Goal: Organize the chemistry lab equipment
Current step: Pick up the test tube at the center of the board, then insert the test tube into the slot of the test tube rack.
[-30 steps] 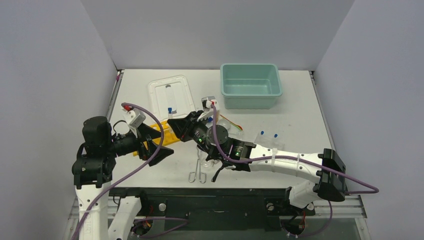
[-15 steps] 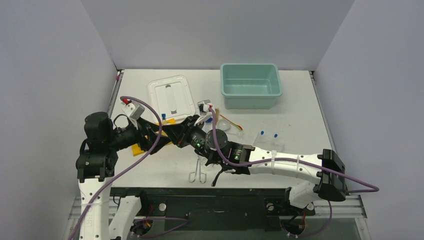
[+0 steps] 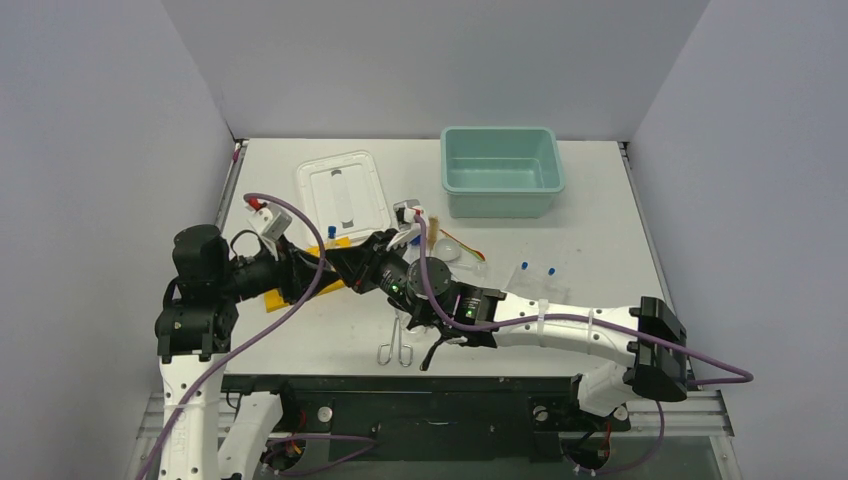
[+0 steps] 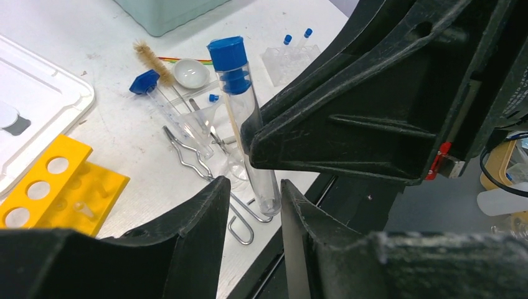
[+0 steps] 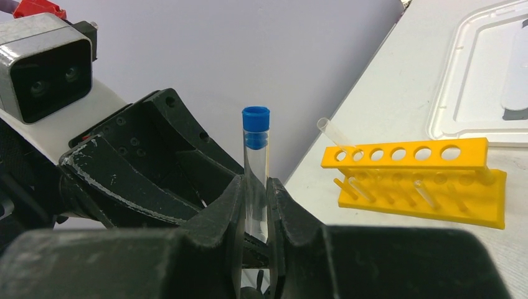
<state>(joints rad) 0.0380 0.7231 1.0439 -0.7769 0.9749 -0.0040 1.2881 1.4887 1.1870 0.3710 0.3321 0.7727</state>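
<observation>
The tube is held crosswise by its middle in my right gripper, so my left gripper will hold the tube's rounded end while my right gripper takes the blue cap point(image 5: 256, 119).
My right gripper point(image 5: 254, 184) is shut on a clear glass tube with a blue cap point(image 5: 256, 156), held upright above the table. In the left wrist view the same tube point(image 4: 244, 118) hangs with its rounded lower end between my left gripper's point(image 4: 254, 187) fingers. Those jaws stand narrow, with a gap still showing on the tube's left side. From above, the two grippers meet point(image 3: 335, 265) over the yellow holed rack point(image 3: 275, 297). That rack point(image 5: 411, 168) lies on the table with one clear tube point(image 5: 333, 132) leaning in an end hole.
Metal tongs point(image 3: 397, 345) lie near the front edge. A tan-bristled brush point(image 4: 155, 59), a round dish point(image 4: 191, 71) and a syringe-like tube point(image 4: 174, 115) lie together mid-table. Blue-capped vials point(image 3: 535, 270) rest to the right. The teal tub point(image 3: 500, 170) and white lid point(image 3: 343, 190) sit at the back.
My left gripper has moved right, in toward the right gripper, and narrowed from wide open to close round the tube's lower end. The right gripper shifted slightly left, still holding the tube.
</observation>
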